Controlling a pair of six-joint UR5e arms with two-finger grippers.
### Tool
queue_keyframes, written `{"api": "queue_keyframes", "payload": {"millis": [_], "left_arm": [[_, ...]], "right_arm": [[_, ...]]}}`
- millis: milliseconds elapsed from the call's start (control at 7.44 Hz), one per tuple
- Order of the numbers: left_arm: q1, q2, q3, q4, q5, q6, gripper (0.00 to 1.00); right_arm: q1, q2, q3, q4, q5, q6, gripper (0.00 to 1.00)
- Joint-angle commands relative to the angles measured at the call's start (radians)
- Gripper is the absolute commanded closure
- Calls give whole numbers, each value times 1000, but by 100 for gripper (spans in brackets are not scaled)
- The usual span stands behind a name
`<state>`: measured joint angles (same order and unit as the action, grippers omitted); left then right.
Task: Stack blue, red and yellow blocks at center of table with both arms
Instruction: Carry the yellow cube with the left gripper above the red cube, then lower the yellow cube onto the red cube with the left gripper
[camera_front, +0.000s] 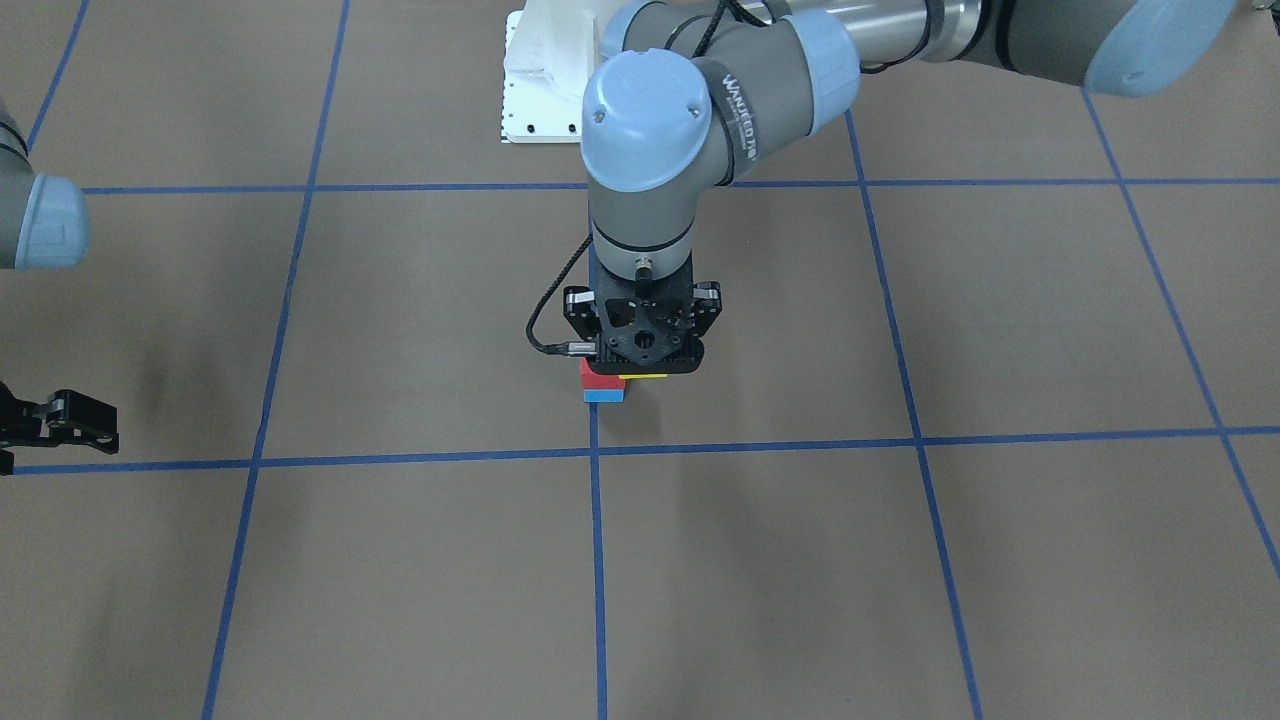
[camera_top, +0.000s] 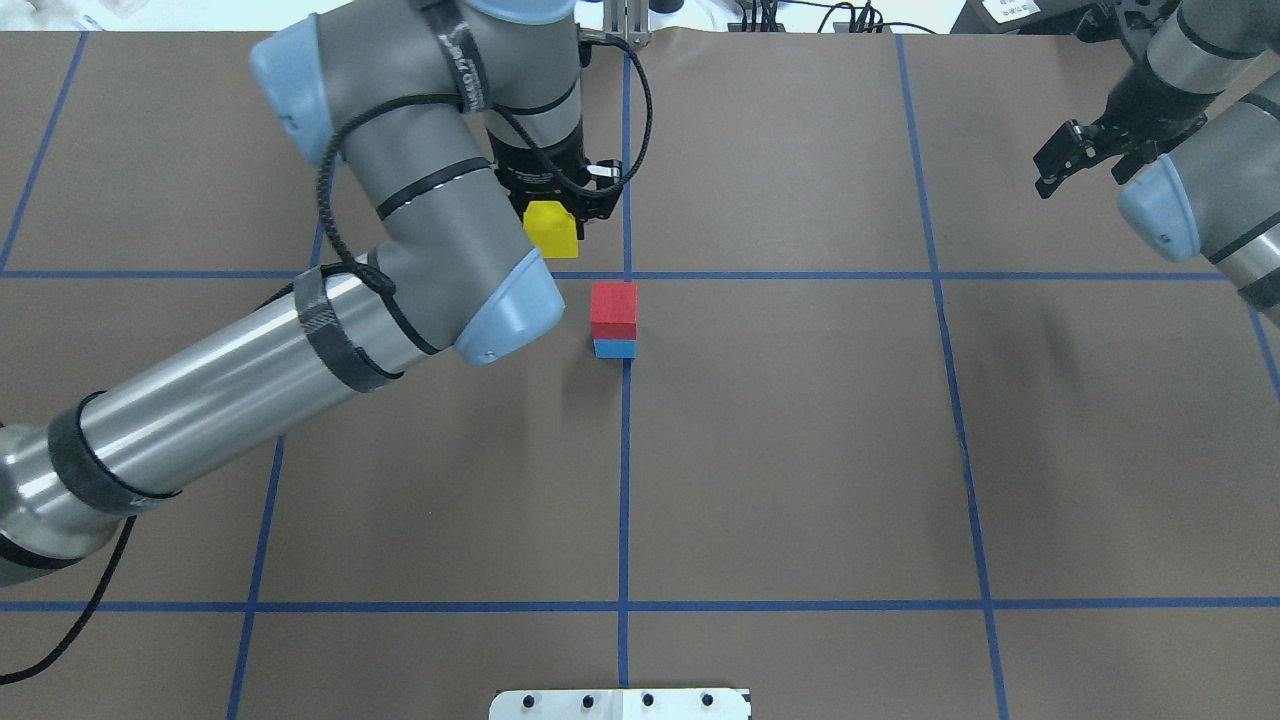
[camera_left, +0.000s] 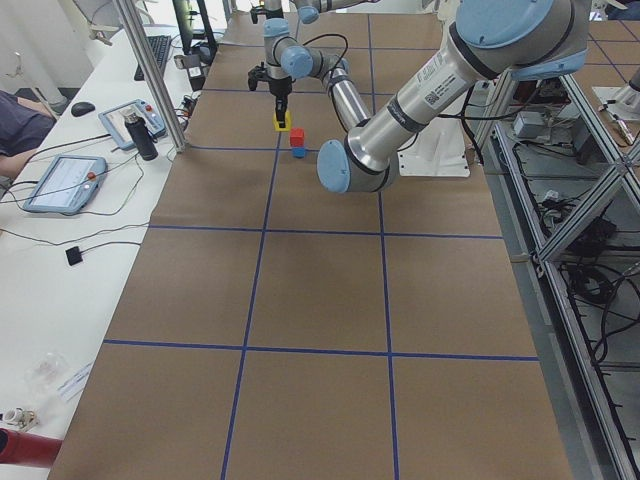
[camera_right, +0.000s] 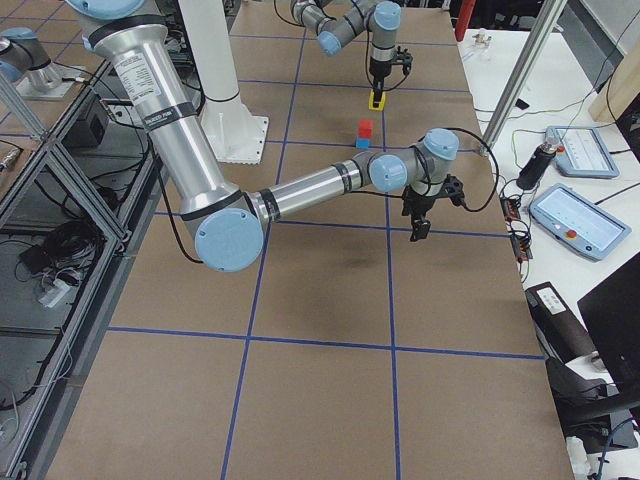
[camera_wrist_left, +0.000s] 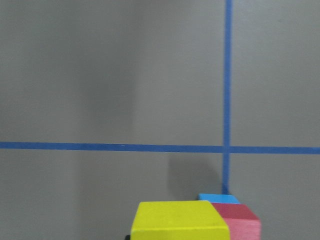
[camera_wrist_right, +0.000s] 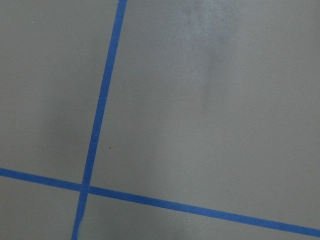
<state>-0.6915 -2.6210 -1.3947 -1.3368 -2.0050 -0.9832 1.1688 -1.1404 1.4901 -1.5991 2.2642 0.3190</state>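
My left gripper is going to finish this move over the stack. Next, I set the yellow block down on top of the red block (camera_front: 603, 358) (camera_wrist_left: 243, 231) with it.
A red block (camera_top: 614, 308) sits on a blue block (camera_top: 614, 348) at the table's centre, by the crossing of blue tape lines. My left gripper (camera_top: 553, 222) is shut on a yellow block (camera_top: 551, 230) and holds it in the air, just beside and above the stack. In the front view the left gripper (camera_front: 645, 350) hides most of the yellow block (camera_front: 645, 377), above the red block (camera_front: 590, 374) and blue block (camera_front: 604, 396). The left wrist view shows the yellow block (camera_wrist_left: 180, 220) with the red block (camera_wrist_left: 240, 224) below it. My right gripper (camera_top: 1075, 165) is open and empty, far off at the right.
Brown paper with a blue tape grid (camera_top: 625, 450) covers the table. The white base plate (camera_front: 540, 90) of the robot stands at the table's near edge. Tablets and cables lie on a side bench (camera_left: 70, 180) beyond the far side.
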Motion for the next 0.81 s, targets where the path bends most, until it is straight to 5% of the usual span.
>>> {"api": "queue_keyframes", "payload": {"millis": [0, 672], "left_arm": [[41, -7, 40, -33, 12, 12, 100], [63, -1, 54, -56, 12, 12, 100]], "right_arm": [[0, -1, -1, 1, 0, 0, 1], [0, -1, -1, -1, 0, -1, 1]]}}
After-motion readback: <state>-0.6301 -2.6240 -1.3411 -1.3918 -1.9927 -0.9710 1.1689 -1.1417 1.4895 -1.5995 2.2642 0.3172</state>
